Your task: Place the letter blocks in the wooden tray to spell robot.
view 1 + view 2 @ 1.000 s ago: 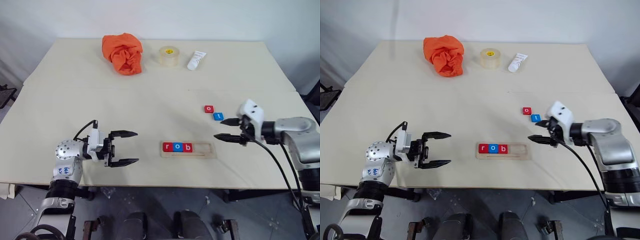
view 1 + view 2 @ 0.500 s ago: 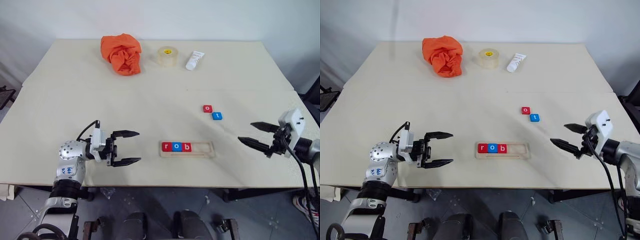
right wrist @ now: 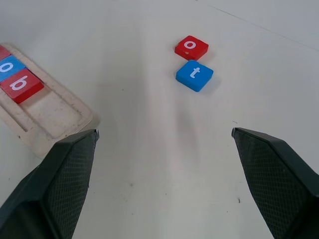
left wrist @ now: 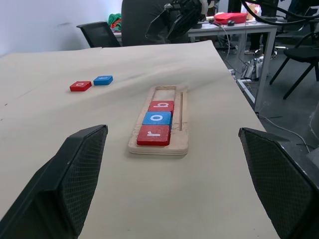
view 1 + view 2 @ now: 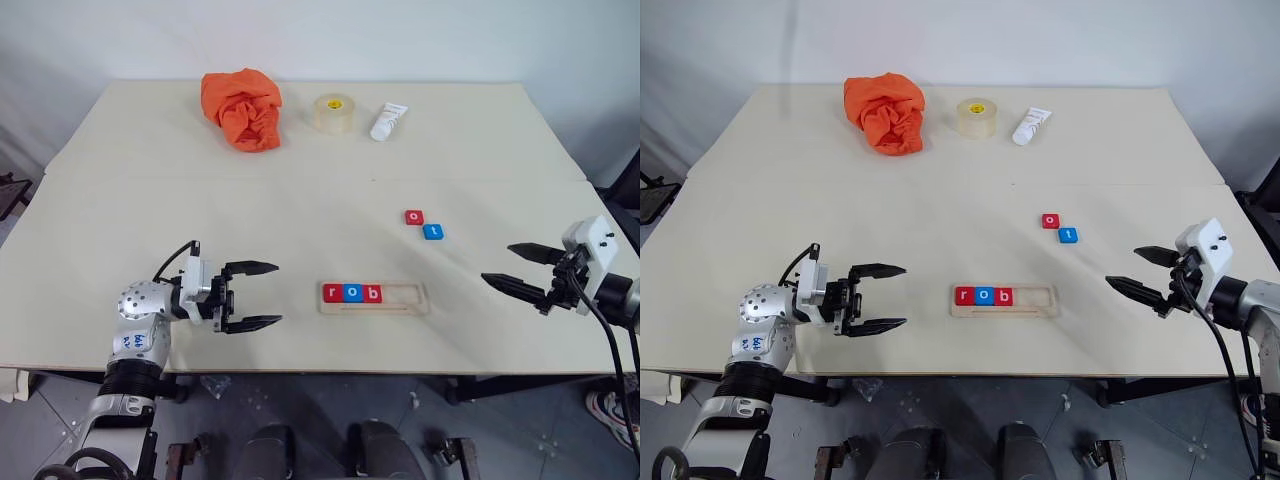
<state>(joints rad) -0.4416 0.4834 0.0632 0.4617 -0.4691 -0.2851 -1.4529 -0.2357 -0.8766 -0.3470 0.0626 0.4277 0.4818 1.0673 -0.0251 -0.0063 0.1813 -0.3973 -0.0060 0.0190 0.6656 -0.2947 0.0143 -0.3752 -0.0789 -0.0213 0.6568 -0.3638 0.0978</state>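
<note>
My right gripper is heading next to the loose red o block beside the blue t block, where it should close on the block's opposite sides [image 5: 414,217] [image 3: 191,48].
The wooden tray [image 5: 405,298] lies near the table's front edge with a red r [image 5: 333,293], a blue o [image 5: 353,293] and a red b [image 5: 373,294] filling its left end. A loose red o block [image 5: 415,217] and a blue t block [image 5: 433,232] sit together behind the tray's right end. My left gripper [image 5: 262,296] hovers open to the left of the tray, pointing at it. Open and empty, my right gripper [image 5: 512,266] hangs to the right of the tray and the loose blocks.
Along the far side of the table are a crumpled orange cloth [image 5: 243,106], a roll of clear tape [image 5: 335,112] and a white tube [image 5: 389,121]. The left wrist view shows chairs and a desk [image 4: 234,27] beyond the table's right edge.
My right gripper has drawn back to the right, away from the loose o and t blocks, and stands wide open. The left gripper, the tray and the blocks stay put.
</note>
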